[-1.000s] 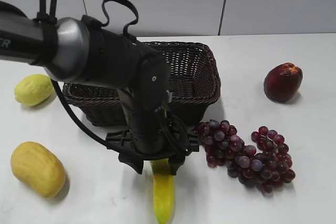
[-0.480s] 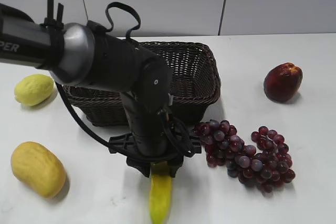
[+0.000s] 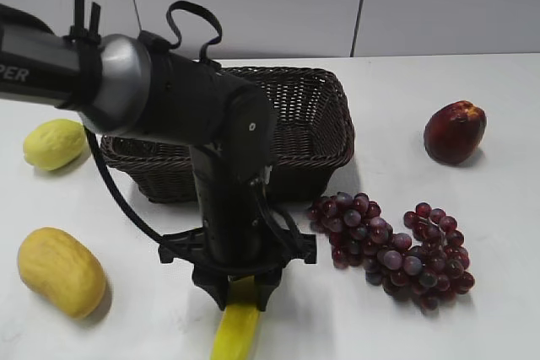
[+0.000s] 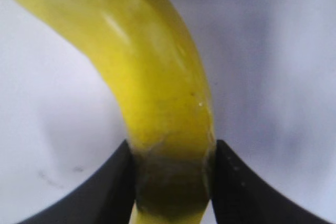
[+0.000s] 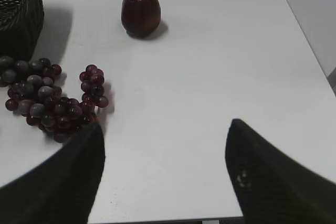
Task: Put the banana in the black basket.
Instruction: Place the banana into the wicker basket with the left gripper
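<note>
My left gripper is going to let go of the yellow banana inside the black basket, in the half nearer the grapes (image 3: 272, 133).
The yellow banana (image 3: 236, 330) lies at the table's front edge, in front of the black basket (image 3: 312, 115). My left gripper (image 3: 240, 288) points down and is shut on the banana's upper end. In the left wrist view the banana (image 4: 157, 72) curves away from between the two black fingers (image 4: 172, 182), which press on both of its sides. My right gripper (image 5: 165, 171) is open and empty above the bare table; it does not show in the exterior view. The left arm hides part of the basket's front wall.
A bunch of dark red grapes (image 3: 388, 246) lies right of my left gripper. A dark red apple-like fruit (image 3: 456, 131) sits at the far right. A pale-yellow lemon-like fruit (image 3: 53, 143) and a yellow-orange oval fruit (image 3: 61, 271) lie at the left.
My left gripper has closed onto the banana and shifted toward the front left. The banana's free end has swung left toward the table's front edge.
</note>
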You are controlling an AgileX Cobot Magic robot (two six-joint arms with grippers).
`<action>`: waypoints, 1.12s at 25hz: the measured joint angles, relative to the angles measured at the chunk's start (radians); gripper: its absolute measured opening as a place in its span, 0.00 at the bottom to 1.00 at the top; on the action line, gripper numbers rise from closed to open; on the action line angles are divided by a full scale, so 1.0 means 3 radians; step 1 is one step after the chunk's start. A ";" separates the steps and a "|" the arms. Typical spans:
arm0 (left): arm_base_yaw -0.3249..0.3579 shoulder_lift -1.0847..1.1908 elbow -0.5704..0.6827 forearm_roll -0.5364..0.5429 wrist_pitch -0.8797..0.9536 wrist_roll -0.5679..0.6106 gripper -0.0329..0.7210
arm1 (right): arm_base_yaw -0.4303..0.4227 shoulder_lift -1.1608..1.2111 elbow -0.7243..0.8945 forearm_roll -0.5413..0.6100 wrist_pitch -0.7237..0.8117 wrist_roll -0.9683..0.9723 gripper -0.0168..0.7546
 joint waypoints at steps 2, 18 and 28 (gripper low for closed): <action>0.0000 -0.0010 0.0000 -0.0030 0.0168 0.0000 0.60 | 0.0000 0.0000 0.0000 0.0000 0.0003 0.0000 0.76; -0.0197 -0.0426 -0.0011 -0.0343 0.0849 0.0308 0.59 | 0.0000 0.0000 0.0000 0.0000 0.0003 0.0000 0.76; -0.0317 -0.0917 -0.0856 0.0020 0.0901 0.0424 0.59 | 0.0000 0.0000 0.0000 0.0000 0.0003 0.0000 0.76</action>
